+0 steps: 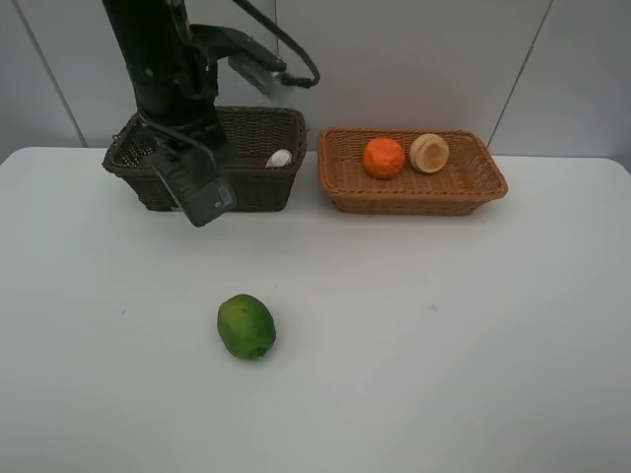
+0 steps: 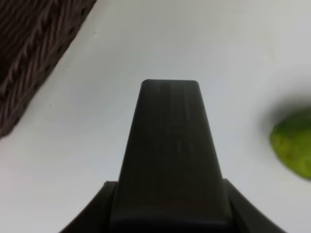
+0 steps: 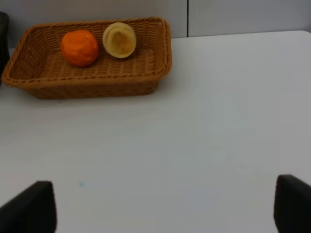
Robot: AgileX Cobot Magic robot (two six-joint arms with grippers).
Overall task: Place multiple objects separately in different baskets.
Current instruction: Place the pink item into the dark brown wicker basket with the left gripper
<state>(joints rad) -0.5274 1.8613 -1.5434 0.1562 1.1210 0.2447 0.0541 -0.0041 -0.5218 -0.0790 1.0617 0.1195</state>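
My left gripper needs to let go of the dark box in the middle of the dark brown basket (image 1: pixel 223 151), near the pink bottle with the white label.
A green lime (image 1: pixel 246 326) lies on the white table, alone in the front middle; its edge also shows in the left wrist view (image 2: pixel 294 145). The dark brown basket (image 1: pixel 258 187) stands at the back left with a white rounded cap (image 1: pixel 279 158) showing inside. The light tan basket (image 1: pixel 414 195) holds an orange (image 1: pixel 384 158) and a pale tan round item (image 1: pixel 429 153). My left gripper (image 1: pixel 200 195) hangs in front of the dark basket, above the table; it holds a dark, boxy (image 2: pixel 170 145) item between its two fingers. My right gripper (image 3: pixel 165 208) stands open over bare table.
A grey wall runs close behind both baskets. The left arm's dark column (image 1: pixel 163 59) and cable rise over the dark basket. The dark basket's woven wall (image 2: pixel 29 58) is close beside the left gripper. White table (image 1: pixel 444 345) stretches to the front and right.
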